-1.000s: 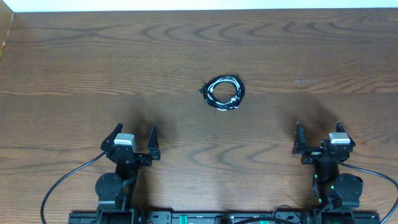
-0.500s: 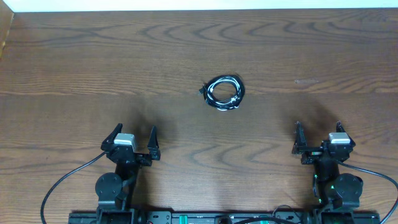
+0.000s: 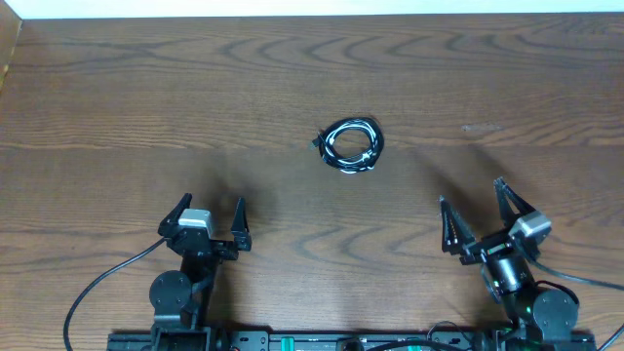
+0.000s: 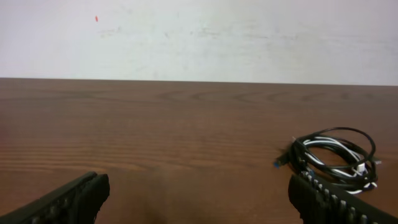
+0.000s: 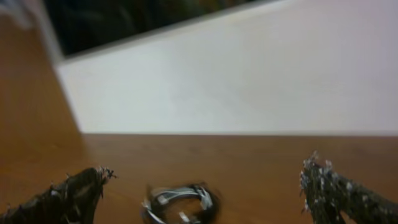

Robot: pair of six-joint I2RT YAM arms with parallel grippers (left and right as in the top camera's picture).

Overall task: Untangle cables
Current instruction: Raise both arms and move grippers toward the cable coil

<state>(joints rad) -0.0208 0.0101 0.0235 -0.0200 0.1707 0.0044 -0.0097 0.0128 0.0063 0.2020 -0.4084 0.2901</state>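
Note:
The robot's right gripper needs to grip the black cable at the bundle's side [image 3: 378,136] [image 5: 213,199] that is farthest from the left gripper.
The cables [image 3: 351,144] lie coiled together in one small black-and-white bundle near the middle of the wooden table. In the left wrist view the bundle [image 4: 336,158] sits ahead to the right, just beyond the right finger. The right wrist view shows it blurred [image 5: 181,204], low between the fingers and some way ahead. My left gripper [image 3: 209,214] stands open at the near left, well short of the bundle, with nothing between its fingers. My right gripper [image 3: 476,209] is open at the near right, turned toward the bundle and holding nothing.
Bare wooden tabletop [image 3: 146,97] stretches around the bundle on all sides. A white wall [image 4: 199,37] runs along the table's far edge. Thick black wires [image 3: 97,288] trail from the arm bases at the near edge.
The right arm has swung and turned left toward the cable bundle, its fingers now angled. The left arm and the cables have not moved.

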